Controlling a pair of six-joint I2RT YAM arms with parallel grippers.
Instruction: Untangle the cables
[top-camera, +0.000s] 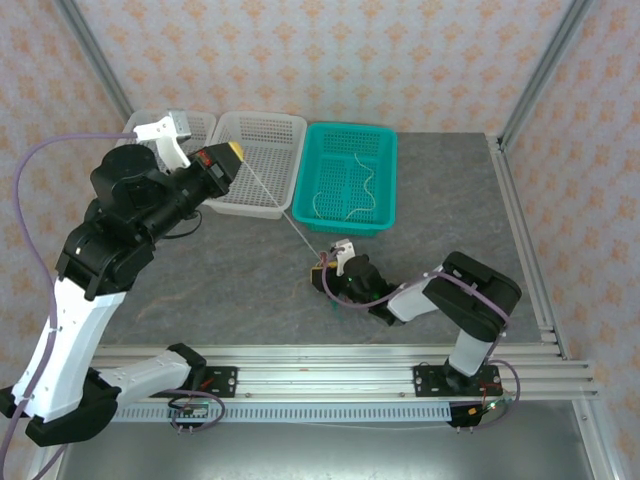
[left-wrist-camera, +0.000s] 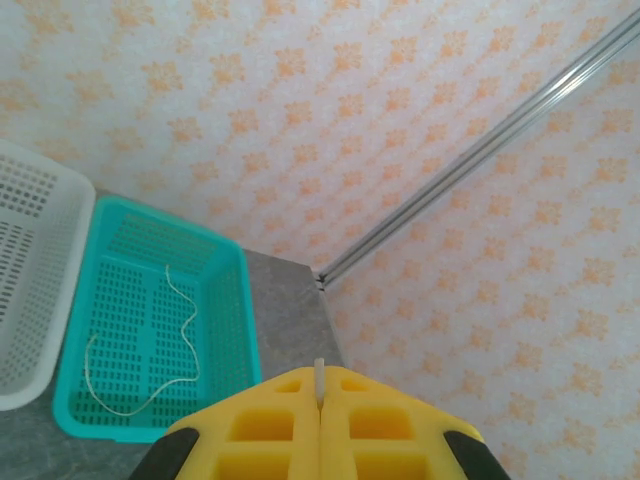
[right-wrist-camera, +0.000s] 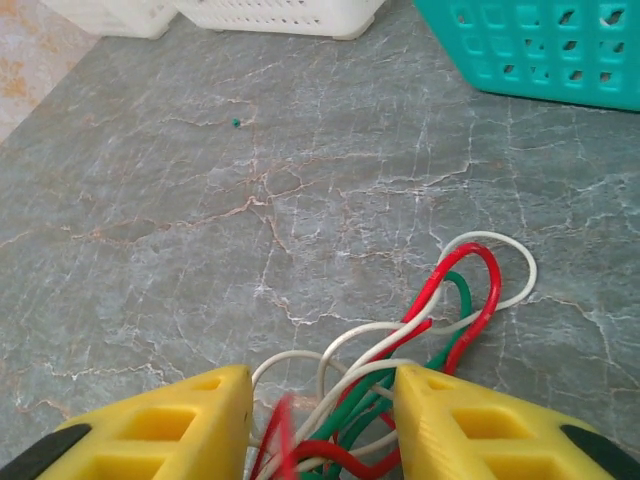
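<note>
The white cable runs tight from the tangle to the robot's raised left gripper, so that gripper should come down and take the cable (top-camera: 311, 248) close to the tangle.
A tangle of cream-white, red and dark green cables (right-wrist-camera: 430, 330) lies on the grey table. My right gripper (right-wrist-camera: 322, 400) is low over it, its yellow fingers (right-wrist-camera: 200, 420) apart with several strands running loosely between them; one red strand is blurred. In the top view the right gripper (top-camera: 328, 268) sits at the table's middle. A white cable (top-camera: 285, 215) runs taut from the tangle up to my raised left gripper (top-camera: 237, 152). The left gripper (left-wrist-camera: 320, 385) is shut on that cable's end (left-wrist-camera: 319, 372), which pokes out between the closed fingertips. Another cream-white cable (top-camera: 355, 195) lies loose in the teal basket (top-camera: 350, 228).
Two white baskets (top-camera: 262, 205) (top-camera: 205, 120) stand left of the teal one at the back of the table. The teal basket (left-wrist-camera: 230, 300) and its cable (left-wrist-camera: 185, 330) sit below the left wrist. A metal frame post (top-camera: 535, 80) rises at the back right corner.
</note>
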